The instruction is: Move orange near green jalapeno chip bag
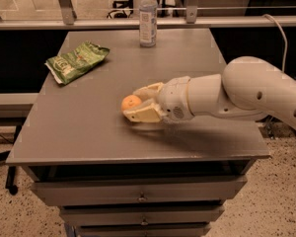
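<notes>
Next, my gripper lets go of the orange against the near long edge of the green jalapeno chip bag (92, 65).
The orange (130, 102) rests on the grey table top (89, 127), a little left of its middle. My gripper (131, 103) reaches in from the right, with one cream finger (147, 89) behind the orange and the other (140, 115) in front, both pressed against it. The green jalapeno chip bag (75, 61) lies flat at the table's far left, well apart from the orange.
A clear plastic bottle (148, 15) stands upright at the table's far edge. A metal rail (89, 21) runs behind the table. Drawers (138, 196) sit below the top. My white arm (246, 90) spans the table's right side.
</notes>
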Motion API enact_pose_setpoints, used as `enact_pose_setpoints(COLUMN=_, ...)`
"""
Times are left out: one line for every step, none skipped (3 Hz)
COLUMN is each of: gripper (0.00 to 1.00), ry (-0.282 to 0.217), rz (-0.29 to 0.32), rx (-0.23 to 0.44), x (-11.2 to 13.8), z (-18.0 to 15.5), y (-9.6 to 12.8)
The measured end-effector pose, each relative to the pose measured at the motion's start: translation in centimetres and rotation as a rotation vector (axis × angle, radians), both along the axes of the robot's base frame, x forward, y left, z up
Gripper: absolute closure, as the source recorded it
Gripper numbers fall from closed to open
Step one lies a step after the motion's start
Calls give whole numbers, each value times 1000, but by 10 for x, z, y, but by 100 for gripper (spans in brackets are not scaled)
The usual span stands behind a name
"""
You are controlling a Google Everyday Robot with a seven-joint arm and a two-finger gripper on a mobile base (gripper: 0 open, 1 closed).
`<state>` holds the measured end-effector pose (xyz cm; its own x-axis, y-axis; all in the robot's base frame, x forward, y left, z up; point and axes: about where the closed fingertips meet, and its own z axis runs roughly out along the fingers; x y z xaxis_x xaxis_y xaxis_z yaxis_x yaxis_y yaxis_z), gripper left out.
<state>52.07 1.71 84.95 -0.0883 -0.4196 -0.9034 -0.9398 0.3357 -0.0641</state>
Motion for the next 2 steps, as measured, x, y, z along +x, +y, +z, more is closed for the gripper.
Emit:
enact_pose_setpoints(gripper=100, ry=-71, rz=-21, rx=-3, x=33, z=33, y=-12)
enact_pose_setpoints(gripper=100, ry=-90, rz=-4, rx=8, x=38, z=36, y=-4)
